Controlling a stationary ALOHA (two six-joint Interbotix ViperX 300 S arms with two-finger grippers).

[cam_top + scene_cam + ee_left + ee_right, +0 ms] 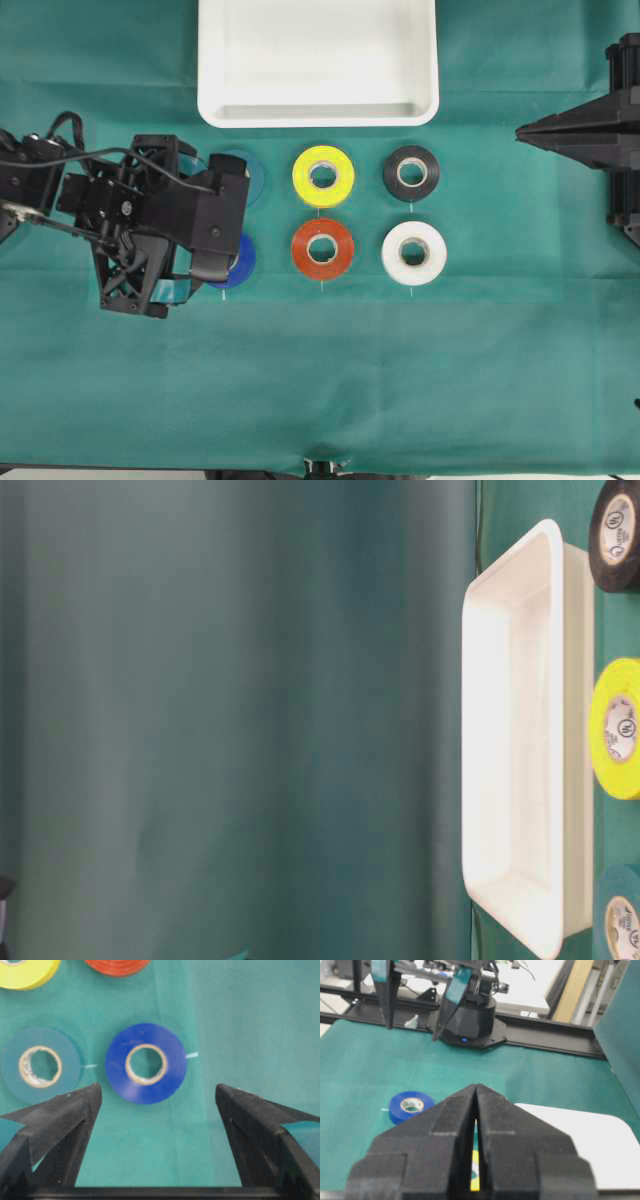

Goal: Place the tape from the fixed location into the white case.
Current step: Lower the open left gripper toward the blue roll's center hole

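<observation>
The left gripper needs to close on the royal-blue tape's near side [223,282] [175,1067], by the white mark on the cloth, with one finger inside the tape's hole.
The royal-blue tape [145,1063] lies flat on the green cloth. In the overhead view [243,262] it is mostly hidden under my left gripper [225,222]. That gripper [158,1090] is open and empty. It hovers above the tape, which shows just ahead of and between the wide-spread fingertips [90,1097]. The tape also shows in the right wrist view [410,1105]. The white case [318,113] sits empty at the back middle, and its rim shows at table level [545,540]. My right gripper [528,130] is shut and empty at the right edge, and its tips meet [476,1088].
A teal roll [41,1065] lies right beside the blue tape. Yellow [323,176], black [411,173], red [322,250] and white [414,253] rolls lie in two rows in front of the case. Green cloth covers the table.
</observation>
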